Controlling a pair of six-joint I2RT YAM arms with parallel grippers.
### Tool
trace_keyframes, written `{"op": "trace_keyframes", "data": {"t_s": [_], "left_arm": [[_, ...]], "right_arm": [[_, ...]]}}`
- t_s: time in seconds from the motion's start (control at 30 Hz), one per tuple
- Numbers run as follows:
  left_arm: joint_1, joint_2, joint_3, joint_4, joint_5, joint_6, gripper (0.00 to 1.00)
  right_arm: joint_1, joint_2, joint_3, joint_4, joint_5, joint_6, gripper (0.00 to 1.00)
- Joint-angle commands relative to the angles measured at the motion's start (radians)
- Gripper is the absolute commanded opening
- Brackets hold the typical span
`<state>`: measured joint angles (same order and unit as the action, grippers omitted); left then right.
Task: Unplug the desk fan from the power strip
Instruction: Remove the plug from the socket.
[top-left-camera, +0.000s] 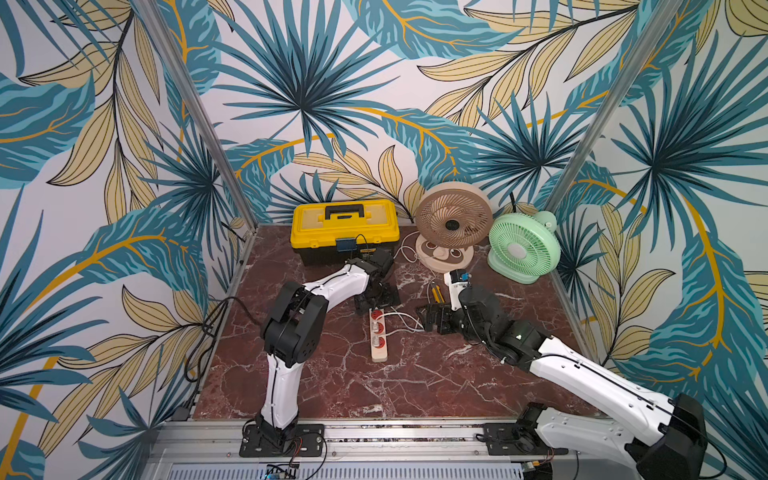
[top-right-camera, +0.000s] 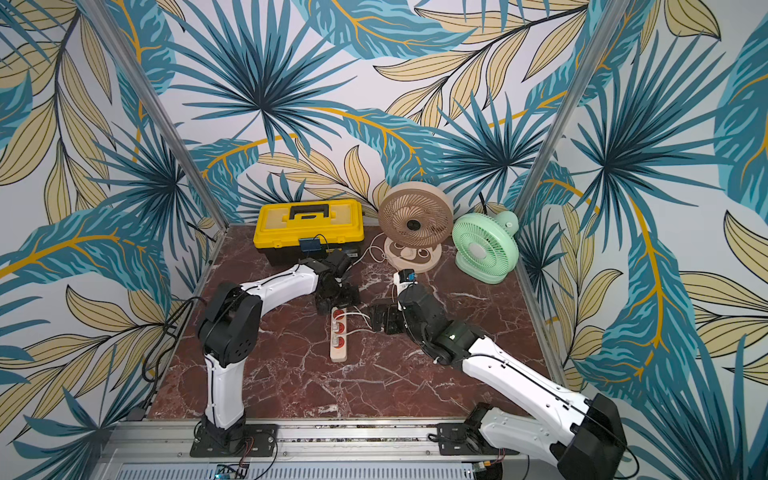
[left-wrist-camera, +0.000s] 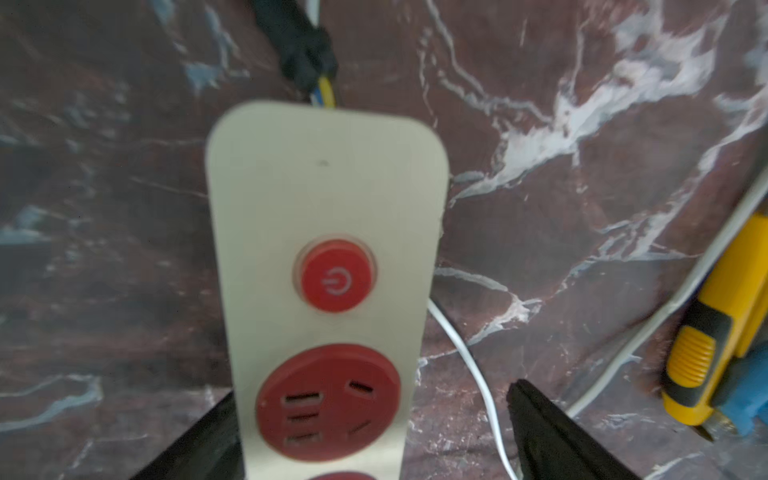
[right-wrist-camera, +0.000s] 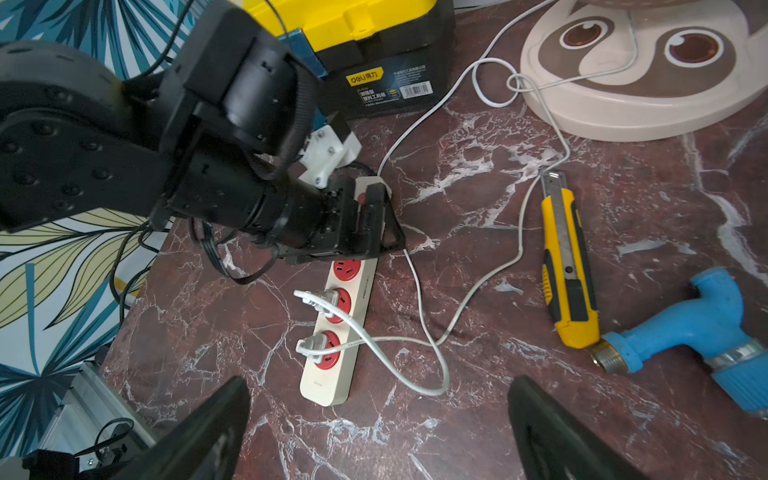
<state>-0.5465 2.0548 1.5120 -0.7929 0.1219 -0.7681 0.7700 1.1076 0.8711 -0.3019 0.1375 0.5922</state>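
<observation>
The robot's right gripper needs to close on the cord side of the white plug (top-left-camera: 374, 342) (right-wrist-camera: 307, 346) in the near-end socket of the cream power strip.
The tan desk fan (top-left-camera: 453, 220) stands at the back on its bear-face base (right-wrist-camera: 623, 104). The cream power strip (top-left-camera: 379, 334) lies mid-table, with two white plugs (right-wrist-camera: 320, 301) in its red sockets. White cords run from them toward the fan, but I cannot tell which plug is the fan's. My left gripper (top-left-camera: 376, 297) is open and low over the strip's far end, one finger (left-wrist-camera: 548, 432) on each side of it, near the red button (left-wrist-camera: 336, 276). My right gripper (top-left-camera: 434, 318) is open just right of the strip and holds nothing.
A yellow toolbox (top-left-camera: 345, 228) sits at the back left and a mint-green fan (top-left-camera: 523, 247) at the back right. A yellow utility knife (right-wrist-camera: 567, 266) and a blue pipe fitting (right-wrist-camera: 706, 324) lie right of the strip, among loose cord loops.
</observation>
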Motion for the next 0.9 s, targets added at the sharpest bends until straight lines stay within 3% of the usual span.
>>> {"op": "trace_keyframes", "data": {"t_s": [0.0, 0.13, 0.4, 0.47, 0.6, 0.63, 0.87], "left_arm": [[-0.01, 0.022, 0.052, -0.099, -0.027, 0.006, 0.92], [-0.011, 0.047, 0.059, -0.123, -0.05, -0.001, 0.85], [-0.011, 0.082, 0.092, -0.174, -0.074, 0.004, 0.61], [-0.009, 0.098, 0.114, -0.196, -0.074, 0.006, 0.47], [-0.008, 0.156, 0.146, -0.215, -0.006, 0.011, 0.04], [-0.006, 0.171, 0.148, -0.212, 0.013, 0.011, 0.0], [-0.006, 0.189, 0.119, -0.199, -0.019, -0.04, 0.0]], "right_arm": [[0.053, 0.041, 0.03, -0.028, 0.068, 0.008, 1.0], [0.126, 0.099, 0.062, -0.027, 0.099, 0.012, 0.99], [0.235, 0.192, 0.096, -0.002, 0.147, 0.026, 0.99], [0.258, 0.212, 0.095, 0.019, 0.15, 0.041, 0.99], [0.318, 0.255, 0.085, 0.061, 0.18, 0.074, 0.99], [0.331, 0.262, 0.08, 0.072, 0.186, 0.08, 0.99], [0.377, 0.315, 0.05, 0.117, 0.237, 0.11, 0.97]]}}
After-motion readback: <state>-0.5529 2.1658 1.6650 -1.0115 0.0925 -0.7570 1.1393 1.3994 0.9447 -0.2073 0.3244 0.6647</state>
